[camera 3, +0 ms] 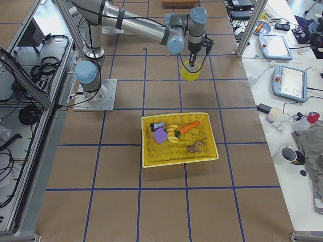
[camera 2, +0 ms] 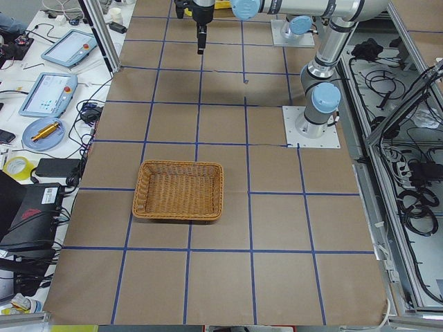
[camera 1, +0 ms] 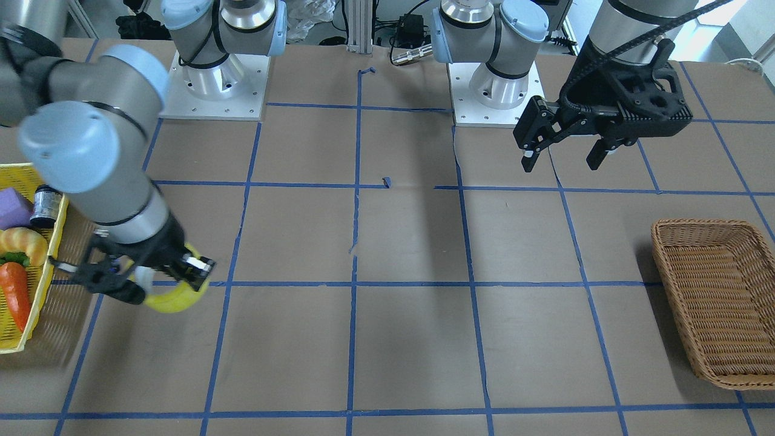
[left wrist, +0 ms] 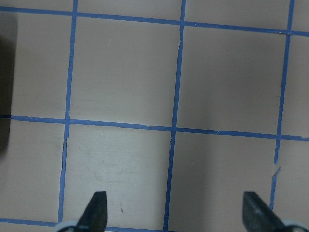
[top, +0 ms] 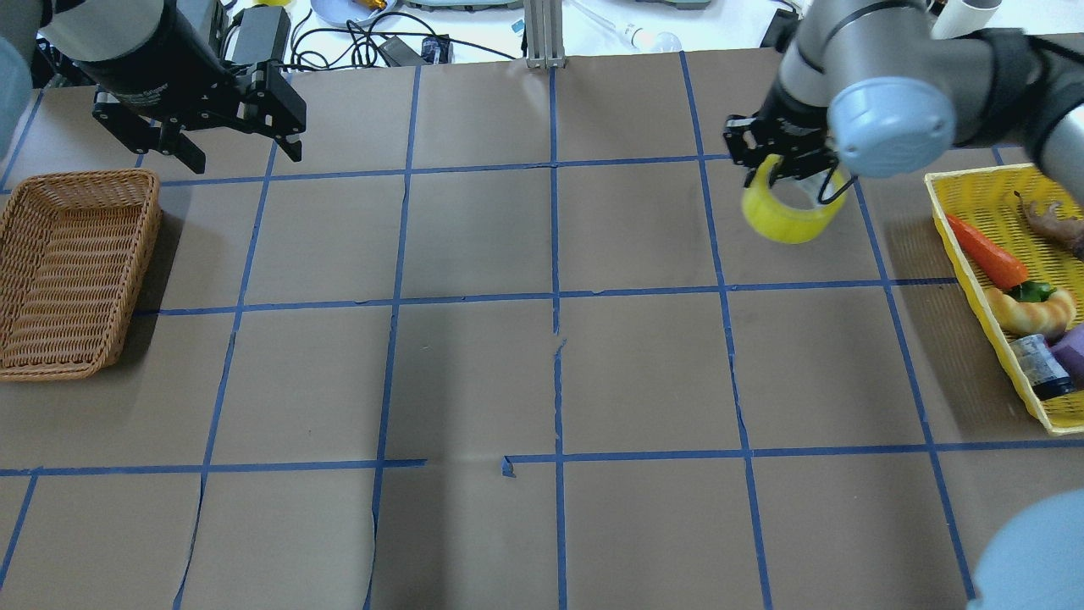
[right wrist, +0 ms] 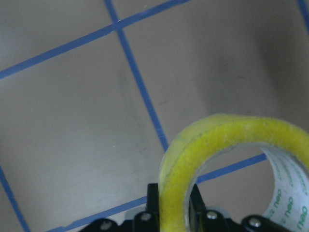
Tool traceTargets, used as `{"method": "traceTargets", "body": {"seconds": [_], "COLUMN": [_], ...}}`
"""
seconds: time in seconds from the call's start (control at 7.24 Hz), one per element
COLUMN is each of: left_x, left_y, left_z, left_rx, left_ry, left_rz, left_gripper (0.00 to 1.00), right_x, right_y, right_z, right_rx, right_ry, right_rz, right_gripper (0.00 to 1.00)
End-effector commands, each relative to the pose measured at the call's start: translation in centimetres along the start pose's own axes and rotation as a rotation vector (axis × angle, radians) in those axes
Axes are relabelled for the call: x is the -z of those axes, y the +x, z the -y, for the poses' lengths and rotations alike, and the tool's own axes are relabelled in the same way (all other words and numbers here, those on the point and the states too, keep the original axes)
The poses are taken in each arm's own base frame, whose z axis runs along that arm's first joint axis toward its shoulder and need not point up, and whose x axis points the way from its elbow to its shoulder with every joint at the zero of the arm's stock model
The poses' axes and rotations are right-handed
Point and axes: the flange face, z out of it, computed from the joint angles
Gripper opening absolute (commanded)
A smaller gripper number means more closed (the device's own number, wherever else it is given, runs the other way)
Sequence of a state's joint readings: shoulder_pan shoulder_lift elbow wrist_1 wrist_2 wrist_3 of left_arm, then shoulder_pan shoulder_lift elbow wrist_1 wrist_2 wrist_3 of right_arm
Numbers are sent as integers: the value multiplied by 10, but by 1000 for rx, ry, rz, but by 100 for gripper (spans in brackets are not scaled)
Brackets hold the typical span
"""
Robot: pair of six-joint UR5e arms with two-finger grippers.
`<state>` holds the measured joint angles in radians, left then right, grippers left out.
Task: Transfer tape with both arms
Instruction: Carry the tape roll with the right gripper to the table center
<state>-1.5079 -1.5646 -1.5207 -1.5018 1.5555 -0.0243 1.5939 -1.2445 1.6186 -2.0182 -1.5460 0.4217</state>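
The yellow tape roll will leave my right gripper on the broken blue line in the middle of the table [camera 1: 356,244].
The yellow tape roll [top: 788,216] with its white core hangs in the air, held by its upper rim in my right gripper [top: 792,165], which is shut on it. It is over the table's far right part, beside the yellow basket. The tape also shows in the front view [camera 1: 175,298], the right side view [camera 3: 190,70] and the right wrist view [right wrist: 217,145], pinched between the fingers. My left gripper [top: 241,157] is open and empty above the far left of the table; its fingertips are spread wide in the left wrist view [left wrist: 175,210].
A wicker basket [top: 152,254] stands at the left edge, empty. A yellow plastic basket [top: 957,246] at the right edge holds a carrot [top: 987,254], a croissant, a small black-capped jar [top: 1037,364] and a purple block. Blue tape lines grid the brown table.
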Motion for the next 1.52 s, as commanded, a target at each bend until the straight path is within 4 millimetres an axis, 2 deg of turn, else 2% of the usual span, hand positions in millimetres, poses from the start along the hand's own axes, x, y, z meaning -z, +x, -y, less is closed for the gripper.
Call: {"method": "traceTargets", "body": {"seconds": [0.0, 0.28, 0.41, 0.55, 0.69, 0.83, 0.97, 1.11, 1.24, 1.38], "left_x": [-1, 0, 0, 0, 0, 0, 0, 0, 0, 0], "left_y": [0, 0, 0, 0, 0, 0, 0, 0, 0, 0], "left_z": [0, -1, -1, -1, -1, -1, -1, -1, -1, -1], "left_rx": [-1, -1, -1, -1, -1, -1, -1, -1, -1, -1], "left_ry": [-1, 0, 0, 0, 0, 0, 0, 1, 0, 1], "left_rz": [0, 0, 0, 0, 0, 0, 0, 1, 0, 1], "left_gripper": [100, 100, 100, 100, 100, 100, 100, 100, 100, 100], "right_x": [-67, -74, -77, -87, -101, -107, -108, -105, -91, -60], "right_y": [-124, -161, -171, -177, -183, -180, -180, -182, -182, -174], "right_z": [-81, -125, -140, -159, -189, -201, -204, -205, -202, -184], "right_rx": [-163, -187, -209, -203, -200, -192, -198, -217, -213, -222], "right_ry": [-28, -37, -55, -92, -107, -112, -118, -111, -86, -33], "right_rz": [-6, -11, -7, -9, -43, -52, -61, -54, -44, -19], "right_gripper": [0, 0, 0, 0, 0, 8, 65, 97, 100, 100]}}
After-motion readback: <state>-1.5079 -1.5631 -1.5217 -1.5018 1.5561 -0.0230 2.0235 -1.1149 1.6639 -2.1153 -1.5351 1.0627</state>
